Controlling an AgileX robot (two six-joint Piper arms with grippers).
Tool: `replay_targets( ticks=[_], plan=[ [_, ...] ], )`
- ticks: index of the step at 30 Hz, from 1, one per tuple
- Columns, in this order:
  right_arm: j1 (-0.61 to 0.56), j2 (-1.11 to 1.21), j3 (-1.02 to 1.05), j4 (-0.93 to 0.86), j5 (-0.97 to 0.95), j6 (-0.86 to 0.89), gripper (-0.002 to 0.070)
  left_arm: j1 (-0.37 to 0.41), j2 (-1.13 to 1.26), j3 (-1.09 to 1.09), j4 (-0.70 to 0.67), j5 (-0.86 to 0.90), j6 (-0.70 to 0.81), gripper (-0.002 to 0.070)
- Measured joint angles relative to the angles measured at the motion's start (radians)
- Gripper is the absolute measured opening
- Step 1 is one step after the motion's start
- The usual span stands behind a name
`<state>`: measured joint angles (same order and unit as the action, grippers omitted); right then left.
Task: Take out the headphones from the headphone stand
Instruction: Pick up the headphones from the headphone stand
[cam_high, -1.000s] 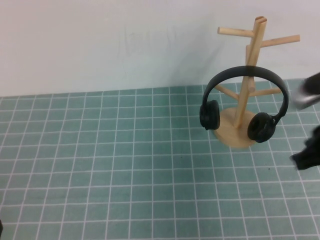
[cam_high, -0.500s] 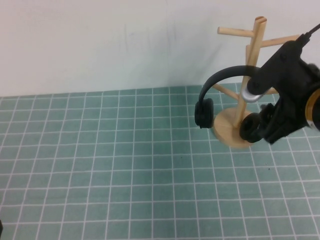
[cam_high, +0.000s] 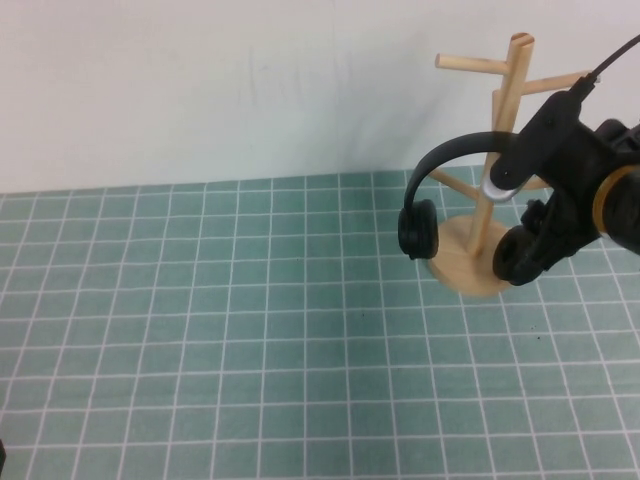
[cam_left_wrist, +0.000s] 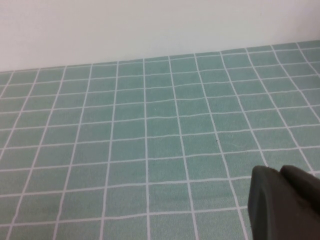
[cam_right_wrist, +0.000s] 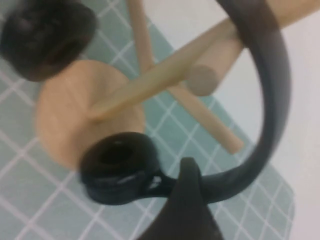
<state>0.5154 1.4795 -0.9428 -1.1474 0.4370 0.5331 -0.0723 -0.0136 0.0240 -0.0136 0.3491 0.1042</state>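
The top of the headband (cam_high: 503, 138) (cam_right_wrist: 281, 95) of the black headphones, beside the stand's upright post, is the next place my right gripper needs to go up to and close on.
The black headphones (cam_high: 450, 150) hang by their headband on a peg of the wooden headphone stand (cam_high: 510, 90), at the far right of the mat. My right gripper (cam_high: 535, 245) is at the headphones' right side, by the right ear cup. In the right wrist view only one of its dark fingers (cam_right_wrist: 187, 185) shows, by the headband (cam_right_wrist: 272, 100), just above the ear cup (cam_right_wrist: 117, 165), with the stand's base (cam_right_wrist: 65, 110) behind. My left gripper (cam_left_wrist: 285, 200) is shut and empty, low over the mat, far from the stand.
A green grid mat (cam_high: 250, 330) covers the table up to a white wall (cam_high: 200, 80). The stand's angled pegs (cam_high: 470, 64) stick out around the headband.
My right arm came in from the right edge to the headphones' right ear cup. The headphones were nudged left half a second ago and have swung back.
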Motion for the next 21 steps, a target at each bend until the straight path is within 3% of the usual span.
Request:
replay_targets(
  ticks=[7,21],
  plan=[
    [-0.056,0.047,-0.014,-0.219,-0.020,0.243,0.0512,0.000,0.000,0.000,0.000,0.000,0.000,0.0000],
    [-0.056,0.168,-0.058,-0.309,-0.063,0.279,0.0512,0.000,0.000,0.000,0.000,0.000,0.000,0.0000]
  ],
)
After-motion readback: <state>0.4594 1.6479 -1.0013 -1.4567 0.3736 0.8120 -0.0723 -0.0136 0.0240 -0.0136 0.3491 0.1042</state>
